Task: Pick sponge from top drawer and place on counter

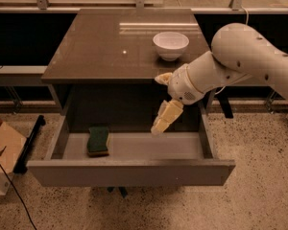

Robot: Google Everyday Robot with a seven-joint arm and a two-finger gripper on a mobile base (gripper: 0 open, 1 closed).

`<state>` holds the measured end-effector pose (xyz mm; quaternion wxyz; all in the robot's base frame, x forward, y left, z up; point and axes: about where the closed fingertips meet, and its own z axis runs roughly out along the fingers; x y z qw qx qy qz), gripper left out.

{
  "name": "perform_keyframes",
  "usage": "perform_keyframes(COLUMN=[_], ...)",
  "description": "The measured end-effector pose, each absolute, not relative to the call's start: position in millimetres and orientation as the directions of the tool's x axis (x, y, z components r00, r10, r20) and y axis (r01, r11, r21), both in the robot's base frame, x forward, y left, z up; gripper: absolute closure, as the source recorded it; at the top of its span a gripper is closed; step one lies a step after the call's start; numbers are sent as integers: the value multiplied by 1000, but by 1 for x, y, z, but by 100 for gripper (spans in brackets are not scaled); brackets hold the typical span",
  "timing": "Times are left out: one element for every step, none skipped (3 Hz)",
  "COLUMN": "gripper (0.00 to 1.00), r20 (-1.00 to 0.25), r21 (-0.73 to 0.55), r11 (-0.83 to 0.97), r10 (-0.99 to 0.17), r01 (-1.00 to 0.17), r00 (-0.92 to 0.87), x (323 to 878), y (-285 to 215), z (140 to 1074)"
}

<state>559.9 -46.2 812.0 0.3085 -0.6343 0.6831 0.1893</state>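
Observation:
The dark green sponge's middle (99, 140) in the open top drawer is the next place for my gripper to go to and close.
The sponge (98, 139), dark green on top with a yellow base, lies flat in the left part of the open top drawer (129, 173). My gripper (157, 104) hangs over the middle of the drawer, just under the counter's front edge and to the right of the sponge, not touching it. Its cream fingers (166, 118) are spread apart and hold nothing. The counter (110, 51) is the glossy grey-brown top above the drawer.
A white bowl (171, 44) stands on the counter's right part. My white arm (245, 56) reaches in from the right. A cardboard box (2, 157) and a cable lie on the speckled floor at the left.

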Motion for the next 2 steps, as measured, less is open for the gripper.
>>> perform_keyframes(gripper=[0, 0], r20=[-703, -700], r21=[-101, -90], r11=[135, 133], r10=[-711, -713], r01=[-986, -987], r00=[-26, -32], x=[579, 581], y=[-24, -22], z=[776, 768])
